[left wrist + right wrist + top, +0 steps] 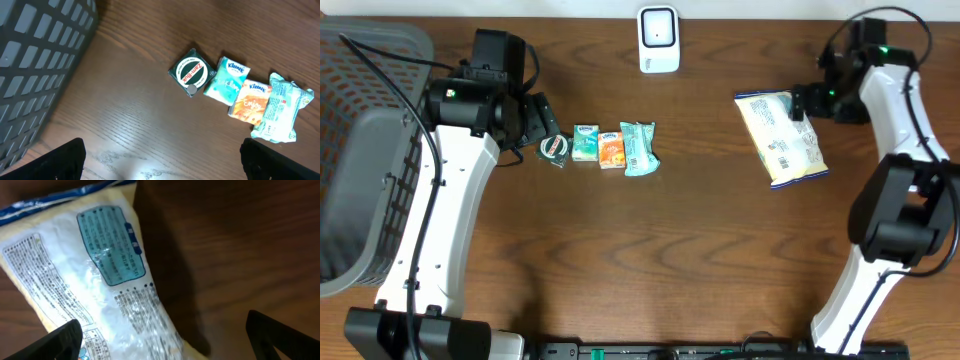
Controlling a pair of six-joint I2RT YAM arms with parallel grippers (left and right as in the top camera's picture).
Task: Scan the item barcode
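I need to close my right gripper on the teal label [790, 117] [125, 276] of the yellow-edged cleaner bag, close to the bag's far blue edge, and pinch a fold there.
A yellow-edged cleaner bag [780, 138] lies flat on the table at the right, printed back side up. My right gripper [803, 100] hovers at its upper right corner, open. In the right wrist view the bag [100, 280] fills the left half, and the right gripper [167, 340] straddles its edge with jaws wide apart. The white scanner [658, 38] stands at the back centre. My left gripper [538, 122] is open beside a row of small items, and in its wrist view the left gripper [167, 162] has bare wood between its fingers.
The row holds a green square box [554, 147], a teal tissue pack [585, 142], an orange tissue pack [611, 149] and a wipes pack [639, 148]. A grey basket [360, 150] fills the left edge.
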